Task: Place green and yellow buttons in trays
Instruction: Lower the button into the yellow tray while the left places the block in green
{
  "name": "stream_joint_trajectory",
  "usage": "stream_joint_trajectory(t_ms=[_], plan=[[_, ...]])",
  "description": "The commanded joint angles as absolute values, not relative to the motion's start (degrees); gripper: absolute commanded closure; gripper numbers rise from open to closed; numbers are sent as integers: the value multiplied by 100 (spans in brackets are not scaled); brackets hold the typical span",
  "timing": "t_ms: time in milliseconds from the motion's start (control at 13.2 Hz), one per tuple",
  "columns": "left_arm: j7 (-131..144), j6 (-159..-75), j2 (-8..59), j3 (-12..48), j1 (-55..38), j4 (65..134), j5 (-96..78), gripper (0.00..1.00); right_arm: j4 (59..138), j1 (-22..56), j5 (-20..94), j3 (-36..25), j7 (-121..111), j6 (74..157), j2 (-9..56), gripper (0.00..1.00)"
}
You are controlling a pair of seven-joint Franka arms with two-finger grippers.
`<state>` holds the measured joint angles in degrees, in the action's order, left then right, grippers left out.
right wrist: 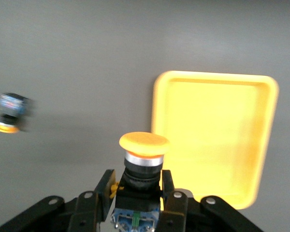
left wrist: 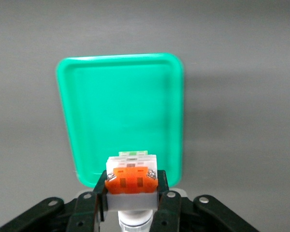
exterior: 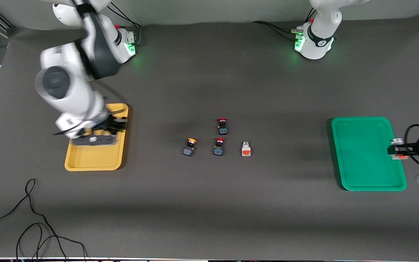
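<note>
I will set the white-grey button, now held above the green tray, on the green tray's bottom, just off its middle (exterior: 378,157) (left wrist: 108,122), toward the side of my left gripper.
My right gripper (exterior: 96,137) hangs over the yellow tray (exterior: 96,160), shut on a dark-bodied button with an orange-yellow cap (right wrist: 144,145). In its wrist view the gripper (right wrist: 137,187) has the yellow tray (right wrist: 217,140) below. My left gripper (exterior: 398,150) is over the green tray's (exterior: 366,153) rim at the left arm's end. It is shut on a white-grey button with an orange block (left wrist: 132,176), held by the gripper (left wrist: 132,187) above the green tray (left wrist: 121,116). A yellow-capped button (exterior: 190,146) and a white-grey button (exterior: 246,150) lie mid-table.
Two dark buttons with red caps (exterior: 222,126) (exterior: 219,146) sit among the mid-table buttons. A black cable (exterior: 31,218) loops on the table near the front camera at the right arm's end. Both arm bases (exterior: 315,43) stand along the table's edge farthest from the camera.
</note>
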<state>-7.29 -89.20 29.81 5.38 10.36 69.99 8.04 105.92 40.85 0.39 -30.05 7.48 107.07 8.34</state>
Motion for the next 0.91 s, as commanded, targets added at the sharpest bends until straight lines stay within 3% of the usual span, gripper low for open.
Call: stream_joint_trajectory(t_ms=[0,303,605,832], plan=[[-1176,-9630,2962,598,1203,7592,1361,100,11205,4175,149,-4021,-715,10793,422,91],[-1477,-11395,3015,606,1687,8961,1380,100,11959,4175,149,-5149,-2291,11703,404,91],[-1564,-12803,3102,606,2038,10026,1389,100,13217,4113,499,-5194,-2583,13812,789,91],[-1556,-13174,3304,606,2065,10178,1389,100,13272,4140,1910,-5133,-3572,14203,1693,91]])
